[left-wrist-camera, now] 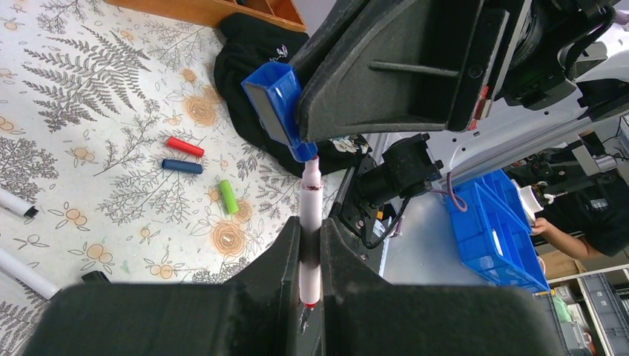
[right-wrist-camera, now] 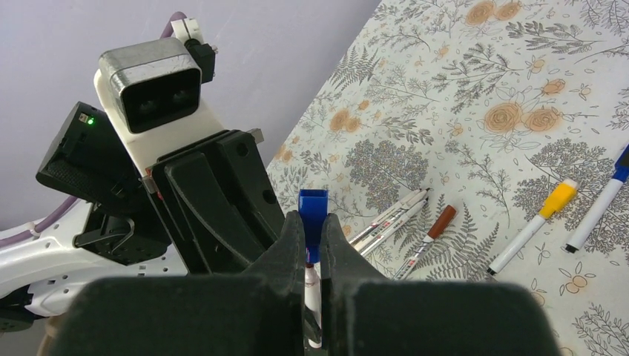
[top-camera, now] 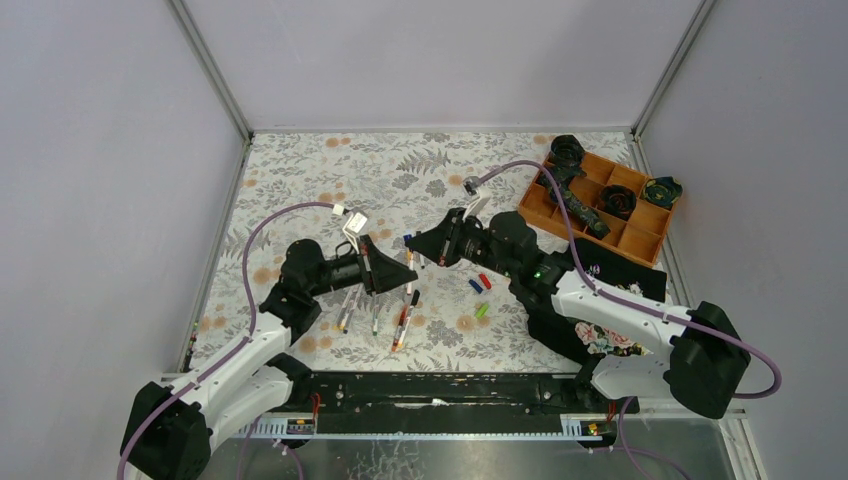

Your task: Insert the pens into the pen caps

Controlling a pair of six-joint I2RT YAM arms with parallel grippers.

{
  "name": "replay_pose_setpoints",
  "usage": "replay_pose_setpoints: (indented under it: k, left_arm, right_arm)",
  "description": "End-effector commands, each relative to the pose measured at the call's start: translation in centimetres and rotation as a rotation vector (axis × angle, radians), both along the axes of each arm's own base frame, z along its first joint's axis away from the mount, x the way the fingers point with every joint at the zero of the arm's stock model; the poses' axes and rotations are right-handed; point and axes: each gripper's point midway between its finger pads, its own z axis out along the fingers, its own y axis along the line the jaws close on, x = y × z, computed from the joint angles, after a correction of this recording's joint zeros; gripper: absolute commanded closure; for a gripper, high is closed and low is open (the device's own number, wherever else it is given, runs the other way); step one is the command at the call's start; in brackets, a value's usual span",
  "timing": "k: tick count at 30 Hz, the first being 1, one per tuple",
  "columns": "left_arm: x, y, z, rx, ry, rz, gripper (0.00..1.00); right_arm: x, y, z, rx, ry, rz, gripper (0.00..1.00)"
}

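Note:
Next, I let go of the white pen with my left gripper across the white body of the yellow-capped pen (top-camera: 408, 276) (left-wrist-camera: 16, 273), close to the lower end of that body.
My left gripper (left-wrist-camera: 311, 245) is shut on a white pen (left-wrist-camera: 311, 215) with a red rear end. The pen points away from the camera, and its tip meets the lower end of a blue pen cap (left-wrist-camera: 276, 100). My right gripper (right-wrist-camera: 312, 237) is shut on that blue cap (right-wrist-camera: 312, 211), with the white pen (right-wrist-camera: 312, 293) just below it between the fingers. From above, both grippers (top-camera: 405, 272) (top-camera: 420, 246) meet nose to nose at mid-table. Loose red (left-wrist-camera: 185, 147), dark blue (left-wrist-camera: 182, 166) and green (left-wrist-camera: 228, 196) caps lie on the cloth. Several more pens (top-camera: 376, 315) lie near the left arm.
An orange wooden tray (top-camera: 640, 238) holding black parts stands at the back right. A black cloth (top-camera: 630, 280) lies under the right arm. Pens with brown (right-wrist-camera: 434, 226), yellow (right-wrist-camera: 534, 222) and blue (right-wrist-camera: 601, 200) caps lie on the floral table cover.

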Motion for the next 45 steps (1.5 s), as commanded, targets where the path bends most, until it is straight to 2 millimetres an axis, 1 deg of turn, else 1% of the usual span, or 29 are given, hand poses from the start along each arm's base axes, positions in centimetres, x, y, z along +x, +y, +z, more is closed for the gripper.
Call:
replay_pose_setpoints:
  k: [1, 11, 14, 22, 31, 37, 39, 40, 42, 43, 45]
  left_arm:
    - [0.3, 0.1, 1.5, -0.029, -0.068, 0.022, 1.00]
    - [1.0, 0.4, 1.9, -0.052, -0.053, 0.077, 1.00]
    - [1.5, 0.5, 2.3, -0.063, -0.052, 0.105, 1.00]
    - [2.2, 0.8, 4.4, -0.117, -0.074, 0.147, 1.00]
    - [2.5, 1.4, 6.6, -0.171, -0.102, 0.165, 1.00]
    - [3.0, 1.7, 7.4, -0.177, -0.113, 0.164, 1.00]
    - [3.1, 1.7, 7.1, -0.161, -0.109, 0.162, 1.00]
    - [3.3, 1.6, 6.6, -0.139, -0.102, 0.162, 1.00]
    - [3.9, 1.7, 4.8, -0.070, -0.065, 0.180, 1.00]
    - [4.1, 1.8, 3.8, -0.037, -0.044, 0.190, 1.00]
    - [4.7, 2.3, 1.2, 0.038, 0.026, 0.235, 1.00]
  right_arm:
    - [-1.8, 0.3, 0.6, 0.037, -0.012, 0.041, 1.00]
    - [-3.9, 0.4, -0.3, 0.043, -0.013, 0.060, 1.00]
    - [-4.9, 0.7, -0.7, 0.053, -0.019, 0.074, 1.00]
    - [-7.5, 1.9, -2.7, 0.027, 0.005, 0.123, 1.00]
    - [-9.9, 1.8, -5.1, -0.019, 0.026, 0.205, 1.00]
    - [-11.7, 1.6, -7.2, -0.057, 0.059, 0.266, 1.00]
    - [-11.7, 1.3, -7.7, -0.071, 0.074, 0.254, 1.00]
    - [-11.4, 1.1, -7.8, -0.080, 0.074, 0.235, 1.00]
    - [-10.5, 0.6, -7.7, -0.114, 0.059, 0.181, 1.00]
    - [-9.6, 0.2, -6.9, -0.133, 0.035, 0.137, 0.97]
    - [-8.0, -0.7, -6.2, -0.196, -0.010, 0.052, 0.81]
